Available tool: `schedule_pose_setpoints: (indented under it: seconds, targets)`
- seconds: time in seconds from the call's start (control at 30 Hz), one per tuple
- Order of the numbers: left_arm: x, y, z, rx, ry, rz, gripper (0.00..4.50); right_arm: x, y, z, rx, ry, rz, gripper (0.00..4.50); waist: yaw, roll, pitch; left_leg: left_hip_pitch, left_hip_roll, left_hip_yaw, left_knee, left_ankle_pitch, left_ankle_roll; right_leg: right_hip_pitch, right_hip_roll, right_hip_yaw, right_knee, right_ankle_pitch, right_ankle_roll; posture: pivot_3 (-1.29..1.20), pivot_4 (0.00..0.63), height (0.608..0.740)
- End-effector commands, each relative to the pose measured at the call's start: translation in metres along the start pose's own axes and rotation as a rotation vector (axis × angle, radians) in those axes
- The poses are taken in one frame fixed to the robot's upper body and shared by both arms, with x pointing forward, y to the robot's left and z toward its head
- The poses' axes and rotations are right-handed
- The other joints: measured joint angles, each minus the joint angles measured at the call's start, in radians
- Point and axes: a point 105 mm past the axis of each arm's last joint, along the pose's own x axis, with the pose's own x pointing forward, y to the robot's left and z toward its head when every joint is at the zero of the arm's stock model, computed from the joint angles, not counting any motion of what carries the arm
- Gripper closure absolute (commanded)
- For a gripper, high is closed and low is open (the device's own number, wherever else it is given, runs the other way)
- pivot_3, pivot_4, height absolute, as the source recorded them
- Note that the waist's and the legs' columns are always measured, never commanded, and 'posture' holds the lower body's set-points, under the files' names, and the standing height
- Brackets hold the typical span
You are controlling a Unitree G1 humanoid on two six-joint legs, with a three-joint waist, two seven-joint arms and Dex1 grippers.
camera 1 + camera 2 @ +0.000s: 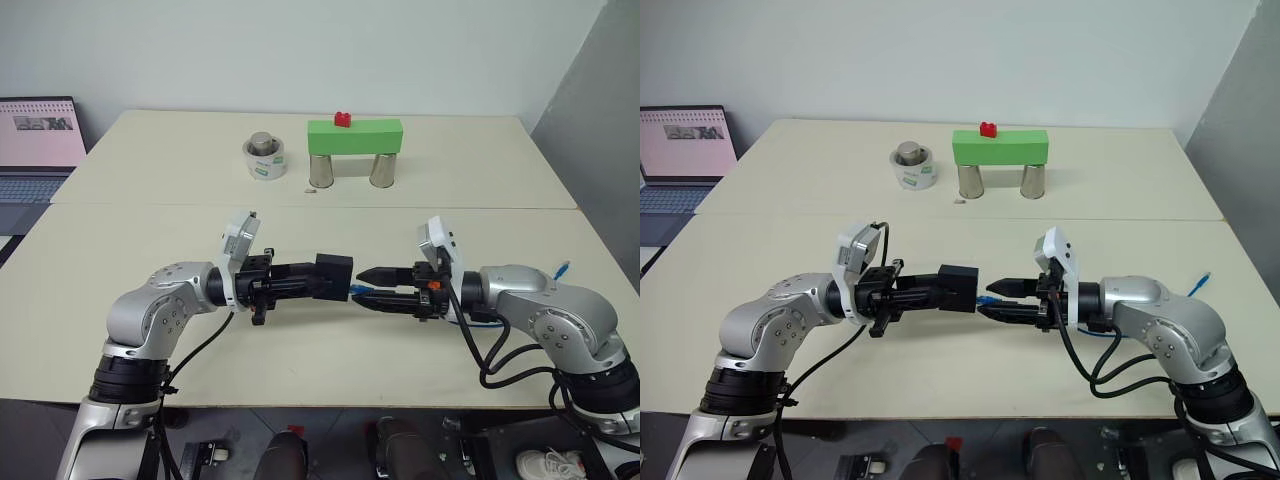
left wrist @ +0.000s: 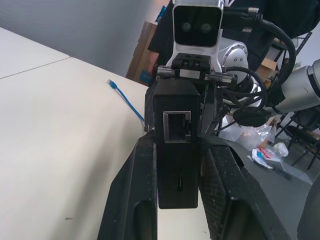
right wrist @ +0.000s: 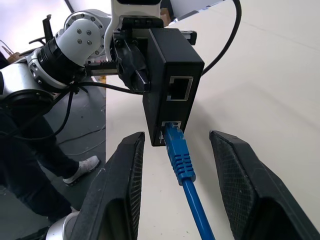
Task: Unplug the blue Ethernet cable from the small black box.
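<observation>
The blue Ethernet cable's plug slants between the open fingers of the robot's right gripper, so that gripper should square up, pinch the plug (image 3: pixel 173 136) beside the lower port and pull.
My left gripper (image 1: pixel 318 278) is shut on the small black box (image 1: pixel 333 272) and holds it level above the table, pointing right. The box (image 2: pixel 175 145) sits between the two fingers, with one empty port facing out. The blue Ethernet cable (image 3: pixel 180 160) is plugged into the lower port of the box (image 3: pixel 172 85). My right gripper (image 1: pixel 362 286) points left at the box and is open. Its fingers (image 3: pixel 125 175) stand on either side of the plug without touching it. The cable runs back under my right arm, and its free end (image 1: pixel 563 268) lies on the table.
At the back of the table (image 1: pixel 150 230), a green block (image 1: pixel 354 135) with a small red piece on top bridges two metal cans. A white roll (image 1: pixel 265 158) holds a metal weight. A laptop (image 1: pixel 35 150) is at the far left. A white shoe (image 1: pixel 545 463) is on the floor at the right.
</observation>
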Motion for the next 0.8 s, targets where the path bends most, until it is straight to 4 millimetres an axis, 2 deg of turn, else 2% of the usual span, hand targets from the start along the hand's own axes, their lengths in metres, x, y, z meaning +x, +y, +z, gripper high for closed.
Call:
schedule_pose_setpoints:
  seconds: [0.03, 0.37, 0.4, 0.5, 0.67, 0.8]
  targets:
    - [0.003, -0.0083, 0.0153, 0.073, -0.017, -0.044, 3.73, 0.0006, 0.005, 0.0078, -0.012, -0.012, 0.04, 2.33, 0.0, 0.0, 0.0, 0.0, 0.0, 0.0, 0.0, 0.0, 0.0, 0.0, 0.0, 0.0, 0.0, 0.0, 0.0, 0.0, 0.15, 0.74]
    - [0.003, -0.0089, 0.0156, 0.086, -0.011, -0.047, 3.73, 0.0002, 0.0028, 0.0081, 0.018, -0.021, 0.041, 2.33, 0.0, 0.0, 0.0, 0.0, 0.0, 0.0, 0.0, 0.0, 0.0, 0.0, 0.0, 0.0, 0.0, 0.0, 0.0, 0.0, 0.15, 0.74]
    - [0.0029, -0.009, 0.0154, 0.087, -0.009, -0.047, 3.73, 0.0, 0.0028, 0.0085, 0.022, -0.023, 0.041, 2.7, 0.0, 0.0, 0.0, 0.0, 0.0, 0.0, 0.0, 0.0, 0.0, 0.0, 0.0, 0.0, 0.0, 0.0, 0.0, 0.0, 0.15, 0.74]
    - [0.0029, -0.0094, 0.0149, 0.089, -0.006, -0.049, 3.73, 0.0003, 0.0029, 0.0097, 0.031, -0.028, 0.044, 3.21, 0.0, 0.0, 0.0, 0.0, 0.0, 0.0, 0.0, 0.0, 0.0, 0.0, 0.0, 0.0, 0.0, 0.0, 0.0, 0.0, 0.15, 0.74]
    - [0.004, -0.0117, 0.0121, 0.096, 0.006, -0.062, 3.73, 0.0011, 0.0044, 0.0093, 0.041, -0.02, 0.055, 4.42, 0.0, 0.0, 0.0, 0.0, 0.0, 0.0, 0.0, 0.0, 0.0, 0.0, 0.0, 0.0, 0.0, 0.0, 0.0, 0.0, 0.15, 0.74]
    - [0.0036, -0.0142, 0.0083, 0.105, 0.033, -0.077, 3.73, 0.0001, 0.0053, 0.0077, 0.046, -0.005, 0.064, 4.47, 0.0, 0.0, 0.0, 0.0, 0.0, 0.0, 0.0, 0.0, 0.0, 0.0, 0.0, 0.0, 0.0, 0.0, 0.0, 0.0, 0.15, 0.74]
